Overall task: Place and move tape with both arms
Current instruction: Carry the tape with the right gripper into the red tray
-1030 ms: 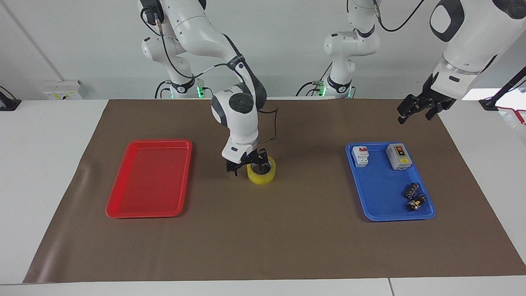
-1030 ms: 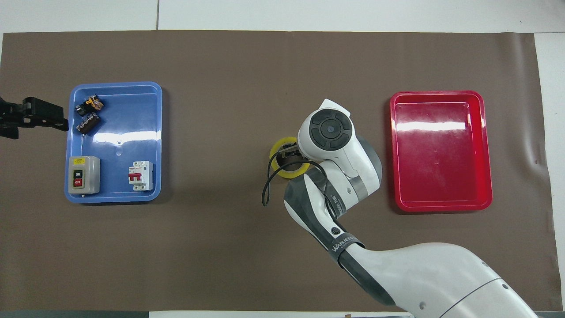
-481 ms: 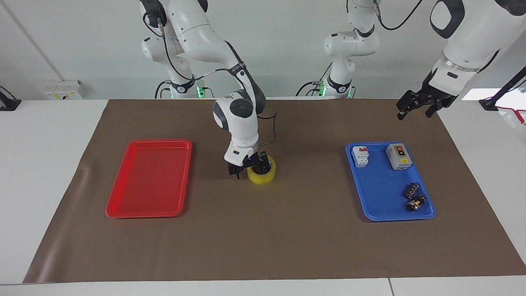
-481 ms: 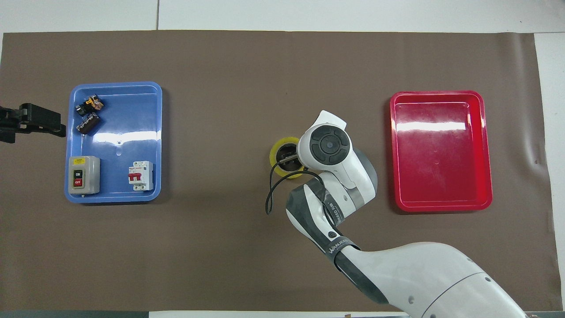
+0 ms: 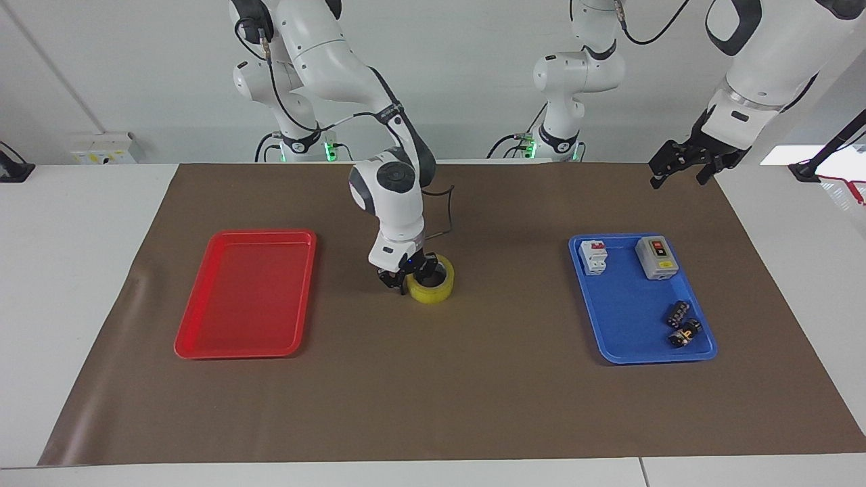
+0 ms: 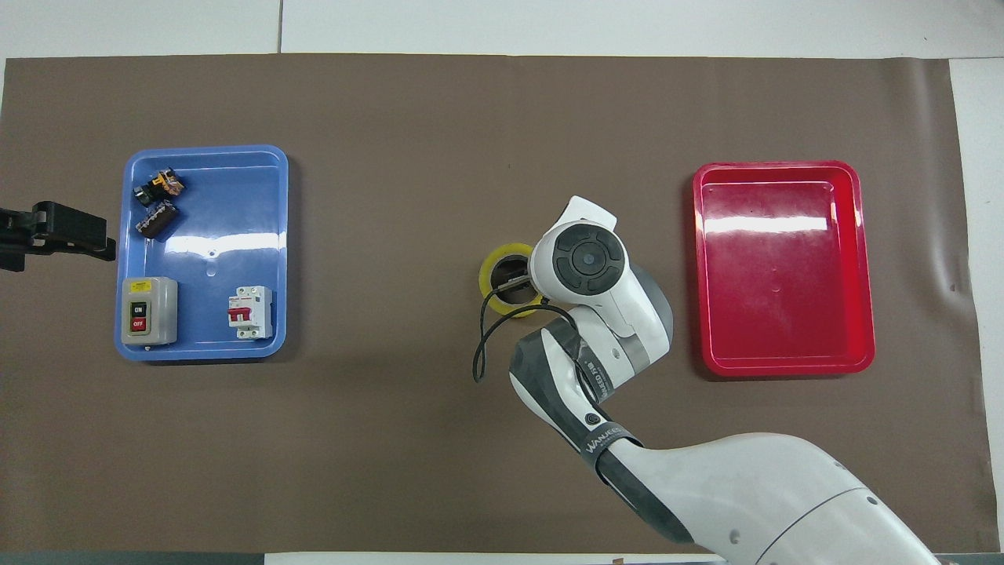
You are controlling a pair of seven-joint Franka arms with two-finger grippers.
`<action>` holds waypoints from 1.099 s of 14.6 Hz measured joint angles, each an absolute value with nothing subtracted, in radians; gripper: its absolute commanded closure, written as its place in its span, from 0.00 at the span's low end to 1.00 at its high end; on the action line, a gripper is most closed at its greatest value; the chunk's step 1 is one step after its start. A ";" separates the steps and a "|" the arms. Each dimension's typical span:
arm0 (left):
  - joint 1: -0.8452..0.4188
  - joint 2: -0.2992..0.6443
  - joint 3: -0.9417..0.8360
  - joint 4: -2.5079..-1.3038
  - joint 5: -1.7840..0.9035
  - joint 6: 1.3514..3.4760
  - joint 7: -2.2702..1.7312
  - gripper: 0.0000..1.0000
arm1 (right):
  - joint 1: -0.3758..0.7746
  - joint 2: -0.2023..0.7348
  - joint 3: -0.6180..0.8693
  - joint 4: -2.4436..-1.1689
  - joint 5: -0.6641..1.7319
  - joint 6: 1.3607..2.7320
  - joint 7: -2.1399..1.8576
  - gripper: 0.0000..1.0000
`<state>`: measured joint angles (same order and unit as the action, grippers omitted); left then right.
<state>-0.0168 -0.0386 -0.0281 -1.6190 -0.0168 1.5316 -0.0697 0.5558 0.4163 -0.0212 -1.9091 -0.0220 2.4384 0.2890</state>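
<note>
Next, I let go of the yellow tape with my right gripper in the middle of the empty red tray (image 6: 776, 270).
The yellow tape (image 5: 433, 292) lies flat on the brown mat, midway between the two trays. My right gripper (image 5: 408, 276) is down on it, one finger inside the ring's hole and one outside, shut on the wall toward the red tray. From overhead, the right wrist covers much of the tape (image 6: 492, 267), and only a bit of the right gripper (image 6: 514, 282) shows. My left gripper (image 5: 680, 168) hangs open and empty in the air over the mat's edge at the left arm's end, beside the blue tray in the overhead view (image 6: 67, 231).
A red tray (image 5: 247, 297) lies toward the right arm's end. A blue tray (image 5: 629, 318) toward the left arm's end holds a circuit breaker (image 5: 593, 257), a grey switch box (image 5: 656, 257) and small black parts (image 5: 680, 325). Two smaller white arms stand at the back.
My right gripper has sunk onto the tape and closed its fingers on the ring's wall. My left gripper has risen and drawn back a little toward the robots.
</note>
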 measured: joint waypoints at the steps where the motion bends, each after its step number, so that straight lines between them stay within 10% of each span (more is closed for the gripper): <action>1: -0.017 -0.040 -0.028 -1.620 -0.017 1.532 -0.070 0.00 | 0.555 0.416 -0.022 -1.901 -0.022 2.421 0.289 1.00; 8: -0.017 -0.041 -0.030 -1.633 -0.017 1.536 -0.068 0.00 | 0.454 0.384 -0.028 -1.664 -0.022 2.059 0.264 1.00; 16: -0.017 -0.042 -0.030 -1.633 -0.017 1.536 -0.063 0.00 | 0.100 0.298 -0.036 -1.719 -0.021 1.943 -0.227 1.00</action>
<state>-0.0167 -0.0421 -0.0299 -1.6325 -0.0165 1.5365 -0.0632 0.0998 0.2976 -0.0356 -1.7192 -0.0215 1.9427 -0.2272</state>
